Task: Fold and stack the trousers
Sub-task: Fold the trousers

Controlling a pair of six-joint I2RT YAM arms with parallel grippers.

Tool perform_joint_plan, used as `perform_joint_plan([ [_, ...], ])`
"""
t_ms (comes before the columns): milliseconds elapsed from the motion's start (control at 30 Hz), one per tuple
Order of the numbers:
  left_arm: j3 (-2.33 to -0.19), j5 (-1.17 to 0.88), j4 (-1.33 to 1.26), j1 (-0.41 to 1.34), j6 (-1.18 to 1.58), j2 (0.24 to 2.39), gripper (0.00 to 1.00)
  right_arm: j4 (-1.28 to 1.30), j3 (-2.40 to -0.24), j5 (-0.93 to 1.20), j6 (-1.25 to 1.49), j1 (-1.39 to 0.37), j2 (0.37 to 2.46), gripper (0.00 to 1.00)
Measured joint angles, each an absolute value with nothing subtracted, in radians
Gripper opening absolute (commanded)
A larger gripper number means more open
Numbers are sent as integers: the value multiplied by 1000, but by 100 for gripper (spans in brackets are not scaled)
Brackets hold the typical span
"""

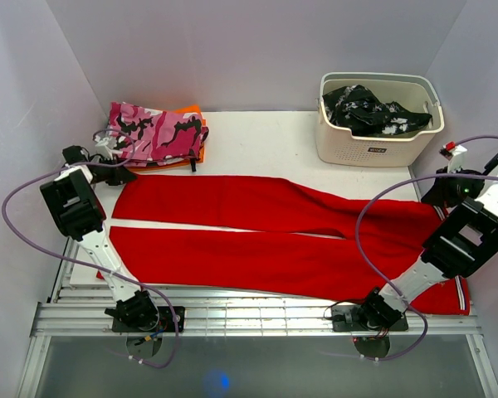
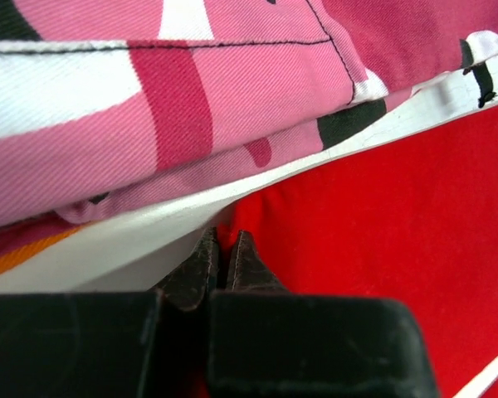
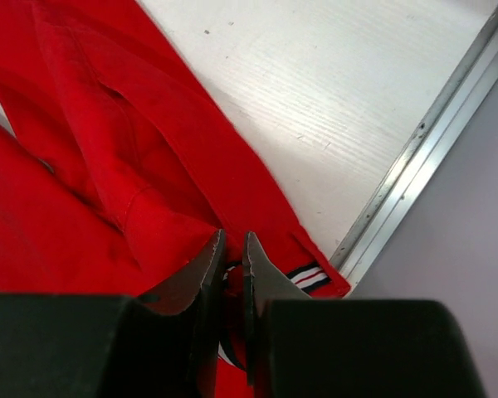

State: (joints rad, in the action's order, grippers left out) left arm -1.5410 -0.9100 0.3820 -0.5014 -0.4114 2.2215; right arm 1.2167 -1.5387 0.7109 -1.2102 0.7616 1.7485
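Observation:
I will use my left gripper to let go of the far leg of the red trousers at the open end of the near leg (image 1: 96,241).
The red trousers (image 1: 274,249) lie flat across the table, legs to the left and waist to the right, with white stripes (image 1: 461,294) at the near right end. My left gripper (image 1: 120,176) sits at the far leg's left end. In the left wrist view its fingers (image 2: 225,239) are pressed together on the edge of the red cloth (image 2: 382,224). My right gripper (image 1: 442,195) is at the waist's far right corner. In the right wrist view it (image 3: 232,240) is shut on the red cloth (image 3: 83,166) beside the striped band (image 3: 305,276).
A folded pink-black-white camouflage garment (image 1: 153,133) lies on something orange at the back left, right beside my left gripper; it also fills the upper left part of the left wrist view (image 2: 149,99). A beige basket (image 1: 373,149) with a black-and-white garment (image 1: 373,112) stands at the back right. A metal rail (image 3: 415,174) edges the table.

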Motion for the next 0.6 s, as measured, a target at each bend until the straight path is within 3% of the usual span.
perform_joint_plan([
  [333, -1638, -1058, 691, -681, -550, 2056, 0, 1308, -1690, 730, -1271, 777, 1764, 8],
  [600, -1539, -1178, 1184, -965, -1128, 1761, 0, 1351, -1461, 712, -1522, 939, 1550, 8],
])
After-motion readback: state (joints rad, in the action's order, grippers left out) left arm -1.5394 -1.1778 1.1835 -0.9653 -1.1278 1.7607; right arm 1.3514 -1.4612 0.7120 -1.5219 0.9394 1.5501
